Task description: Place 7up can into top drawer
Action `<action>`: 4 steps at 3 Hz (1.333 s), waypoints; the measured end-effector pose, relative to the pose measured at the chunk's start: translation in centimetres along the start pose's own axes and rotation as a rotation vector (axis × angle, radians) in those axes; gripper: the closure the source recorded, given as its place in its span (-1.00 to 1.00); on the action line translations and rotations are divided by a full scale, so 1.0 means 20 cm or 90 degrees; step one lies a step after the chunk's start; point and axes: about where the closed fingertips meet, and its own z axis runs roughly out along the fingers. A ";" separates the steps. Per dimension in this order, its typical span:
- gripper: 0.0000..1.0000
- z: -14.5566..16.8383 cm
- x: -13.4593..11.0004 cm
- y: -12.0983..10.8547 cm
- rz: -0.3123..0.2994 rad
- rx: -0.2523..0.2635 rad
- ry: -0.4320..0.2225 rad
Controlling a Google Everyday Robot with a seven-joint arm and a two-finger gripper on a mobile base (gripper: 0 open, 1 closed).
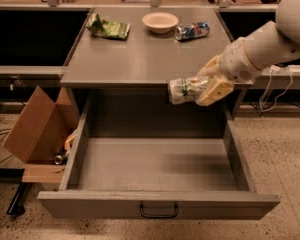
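Note:
The 7up can, now held above the open drawer, will be released by my gripper on the bottom of the top drawer, near the side (197, 150) closest to my arm.
My gripper (202, 86) is shut on the 7up can (184, 89), a green-and-white can with a silver end facing left. It holds the can on its side in the air, just in front of the counter's front edge and above the back right part of the drawer. The top drawer (155, 203) is pulled wide open below, grey, with a small black handle (159, 212) on its flat front panel. Nothing shows inside the drawer.
On the grey counter (135, 59) lie a flat green snack bag (108, 28), a cream bowl (160, 21) and a blue-and-silver can (192, 31) on its side. A brown cardboard box (37, 126) stands on the floor left of the drawer.

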 end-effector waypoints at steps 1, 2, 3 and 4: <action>1.00 -0.03 0.11 0.11 0.024 -0.011 0.052; 1.00 0.01 0.36 0.20 0.062 -0.032 0.092; 1.00 0.01 0.36 0.20 0.062 -0.032 0.092; 1.00 0.05 0.38 0.22 0.074 -0.041 0.087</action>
